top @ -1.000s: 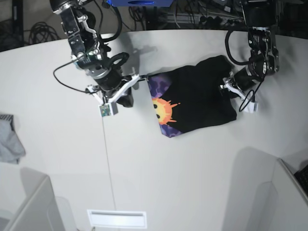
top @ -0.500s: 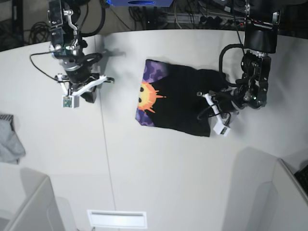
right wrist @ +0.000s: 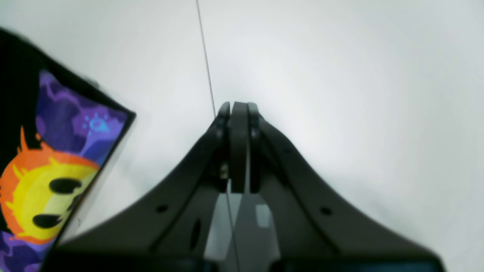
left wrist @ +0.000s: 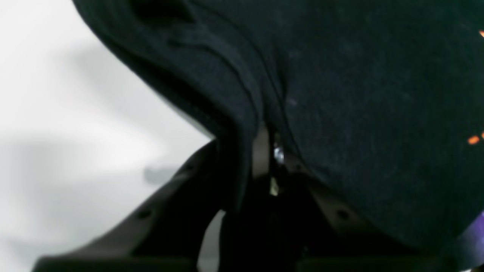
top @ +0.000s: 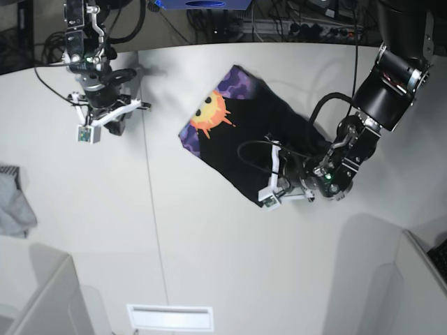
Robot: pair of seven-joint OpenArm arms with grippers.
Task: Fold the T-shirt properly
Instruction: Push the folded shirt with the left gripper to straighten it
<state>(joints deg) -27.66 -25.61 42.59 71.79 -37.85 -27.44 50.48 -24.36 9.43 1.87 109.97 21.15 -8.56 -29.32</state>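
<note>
The robot's left gripper should lay the black T-shirt's near edge down on the bare table (top: 209,198) between its near corner and the seam.
The black T-shirt (top: 244,143) lies folded in the middle of the white table, its orange-yellow sun print (top: 209,115) facing up at the far left corner. My left gripper (top: 279,174) is at the shirt's near edge, shut on a fold of the black cloth. In the left wrist view the T-shirt (left wrist: 359,94) drapes over the left gripper (left wrist: 264,151). My right gripper (top: 115,125) hovers at the far left, shut and empty, apart from the shirt. The right wrist view shows the right gripper (right wrist: 238,109) pressed together and the T-shirt (right wrist: 49,189) to its left.
A small grey cloth (top: 14,202) lies at the table's left edge. A thin seam (top: 150,209) runs across the table. White partitions stand at the front left (top: 42,293) and front right (top: 412,279). Cables crowd the back edge.
My left gripper has dragged the shirt's edge toward the front and left, turning the shirt so the print now points to the back. My right gripper has drawn away from the shirt to the far left.
</note>
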